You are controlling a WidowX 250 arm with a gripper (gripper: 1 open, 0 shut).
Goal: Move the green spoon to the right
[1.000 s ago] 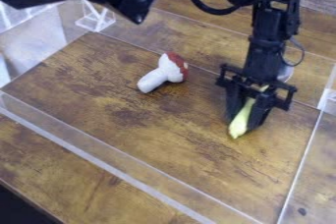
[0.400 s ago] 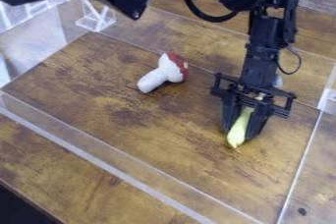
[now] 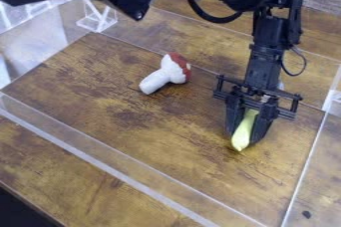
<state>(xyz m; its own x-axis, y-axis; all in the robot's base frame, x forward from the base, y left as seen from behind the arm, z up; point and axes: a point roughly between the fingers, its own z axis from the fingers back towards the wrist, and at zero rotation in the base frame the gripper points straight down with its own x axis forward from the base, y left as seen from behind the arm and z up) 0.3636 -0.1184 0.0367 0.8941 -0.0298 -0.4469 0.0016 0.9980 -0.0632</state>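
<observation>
Next, my gripper sets the green spoon down on the wooden table (image 3: pixel 264 124) next to the clear side that is nearest to it.
The green spoon (image 3: pixel 242 133) shows as a yellow-green handle pointing down toward the wooden table, at the right side of the walled area. My gripper (image 3: pixel 253 114) comes straight down from above and is shut on the spoon's upper part, which its black fingers hide. The spoon's lower tip is close to the table surface; contact cannot be told. The silver bowl is hidden.
A white mushroom toy with a red cap (image 3: pixel 166 74) lies left of the gripper. Clear acrylic walls (image 3: pixel 147 181) fence the wooden table on the front, left and right. A clear stand (image 3: pixel 94 16) sits at the back left.
The gripper with the spoon has shifted slightly left and a little lower than one second ago. Since the later earlier frame it has barely moved.
</observation>
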